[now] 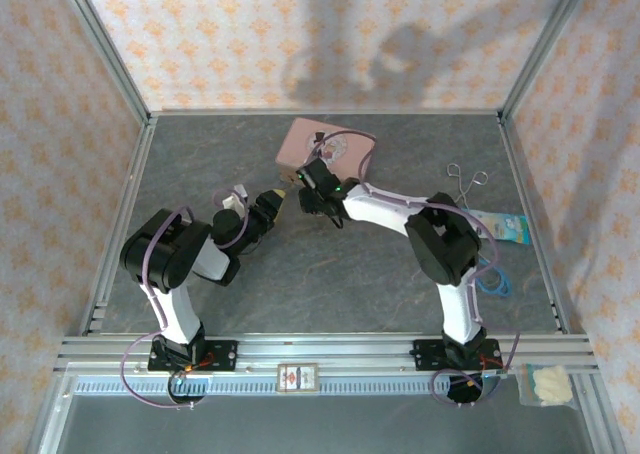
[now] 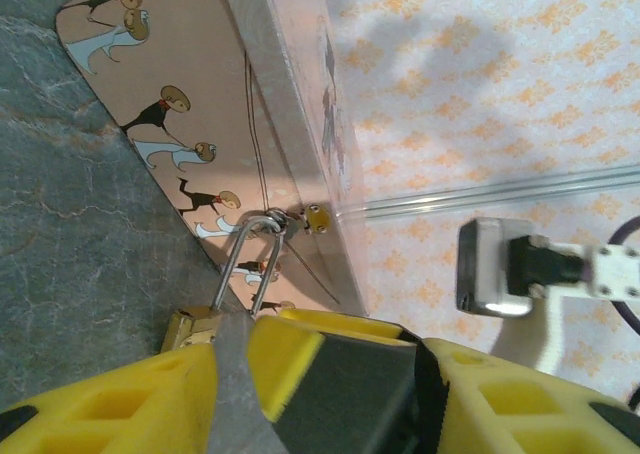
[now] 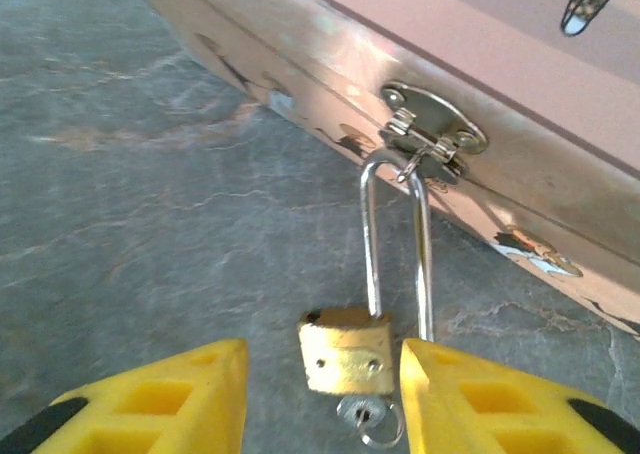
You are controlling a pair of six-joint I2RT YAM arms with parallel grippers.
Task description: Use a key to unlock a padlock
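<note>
The shackle's bend is hanging in the hasp, so my right gripper should grip the brass body (image 3: 348, 361) and push the shackle along the hasp toward the shackle's loose end.
The small brass padlock (image 3: 347, 351) hangs by its silvery shackle (image 3: 372, 234) from the hasp (image 3: 432, 134) of the pink tin (image 3: 520, 44). One shackle leg enters the body; the other runs down outside it, and an empty hole shows on the body's top. The key (image 3: 366, 414) sits in the keyhole with its ring below. My right gripper (image 3: 325, 399) is open, its yellow fingers flanking the body without touching it. My left gripper (image 2: 320, 359) is just in front of the padlock (image 2: 190, 326), to its left, fingers apart; a yellow and dark grey part, probably the other gripper's finger, lies between them.
Both grippers (image 1: 278, 199) (image 1: 308, 189) meet in front of the tin (image 1: 325, 146) at mid-table. A twin-looped wire tool (image 1: 466, 179), a blue packet (image 1: 505, 226) and a blue cord (image 1: 492, 279) lie to the right. Patterned walls enclose the grey table (image 1: 300, 274).
</note>
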